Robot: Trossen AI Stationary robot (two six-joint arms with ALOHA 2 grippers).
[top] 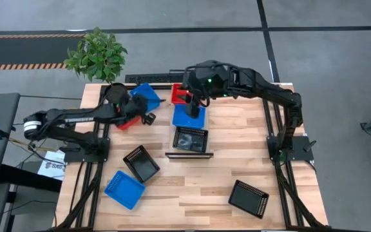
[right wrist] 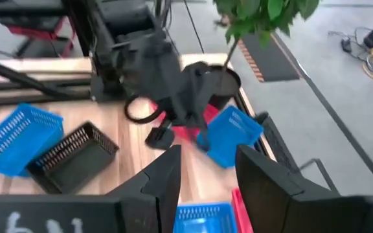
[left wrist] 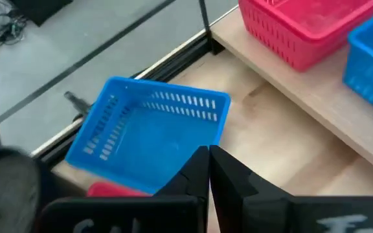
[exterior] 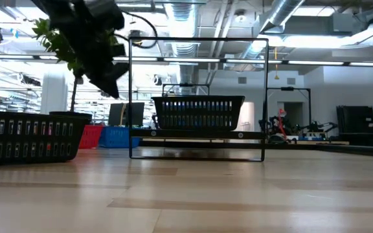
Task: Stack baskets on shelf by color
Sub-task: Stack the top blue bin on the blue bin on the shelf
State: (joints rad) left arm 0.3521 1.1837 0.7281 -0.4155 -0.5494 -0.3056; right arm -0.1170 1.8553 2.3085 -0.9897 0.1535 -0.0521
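Note:
I will set the blue basket on the tabletop [top: 153, 114] between the red basket and shelf, using my left gripper.
My left gripper [top: 148, 111] is shut at the rim of a blue basket [top: 145, 95], beside a red basket [top: 129, 122] near the plant pot [top: 114, 93]. The shelf [top: 189, 154] bears a red basket [top: 180, 94], a blue basket [top: 189, 117] and a black basket [top: 190, 138] in a row. My right gripper [right wrist: 206, 175] hangs open over that blue basket [right wrist: 203, 217], touching nothing. On the tabletop rest a black basket [top: 140, 162], a blue one [top: 124, 189] and another black one [top: 248, 198]. My left gripper pinches the blue basket [left wrist: 147, 133] between its two fingers by the rim of one wall near a corner [left wrist: 203, 150]. The fingers [left wrist: 235, 178] reach it from the table's left side, slanting down. The basket is lifted and tilted, its open side showing in the left wrist view.
A leafy plant [top: 98, 55] stands at the far left corner. In the left wrist view the shelf's plank [left wrist: 316, 97] with its red [left wrist: 309, 26] and blue [left wrist: 371, 58] baskets lies just beyond the held basket. Bare tabletop [top: 192, 193] lies toward the near edge.

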